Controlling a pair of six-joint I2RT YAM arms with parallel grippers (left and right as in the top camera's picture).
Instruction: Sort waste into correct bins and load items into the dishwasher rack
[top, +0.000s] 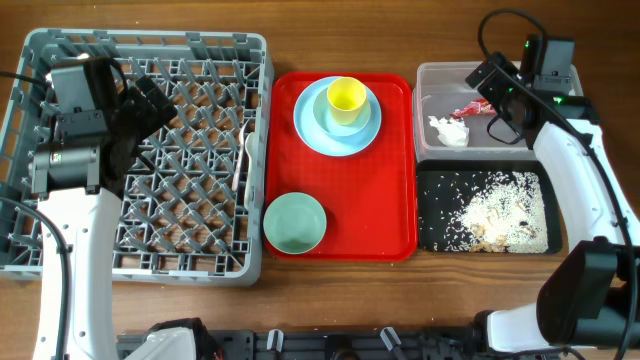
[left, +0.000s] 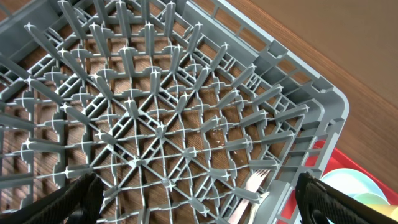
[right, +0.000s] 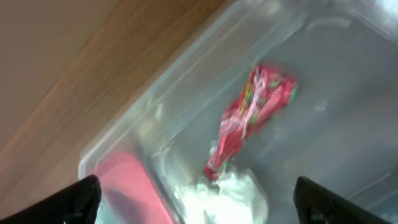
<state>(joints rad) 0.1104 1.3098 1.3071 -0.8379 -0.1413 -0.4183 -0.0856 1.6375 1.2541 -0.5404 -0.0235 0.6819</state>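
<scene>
The blue plate's near rim (top: 325, 153), on the side facing the pale green bowl, is next for my right gripper, which should go there and close.
The grey dishwasher rack (top: 200, 262) stands at the left; a white fork (left: 250, 186) and a spoon (top: 248, 140) lie at its right edge. My left gripper (left: 199, 202) is open and empty above the rack. The clear tub (top: 432, 78) holds the red snack wrapper (right: 258, 102) and white napkin (right: 233, 193). My right gripper (right: 199, 205) is open and empty over the tub. The black tray (top: 432, 205) holds rice scraps (top: 500, 215). On the red tray (top: 395, 180) the yellow cup (top: 346, 96) sits in a light blue bowl (top: 335, 122) on the blue plate (top: 305, 120); a pale green bowl (top: 295, 222) sits nearer.
The rack, red tray and two bins stand side by side across the wooden table (top: 330, 30). The right arm (top: 580, 170) reaches along the right edge. A black rail (top: 330, 345) runs along the front.
</scene>
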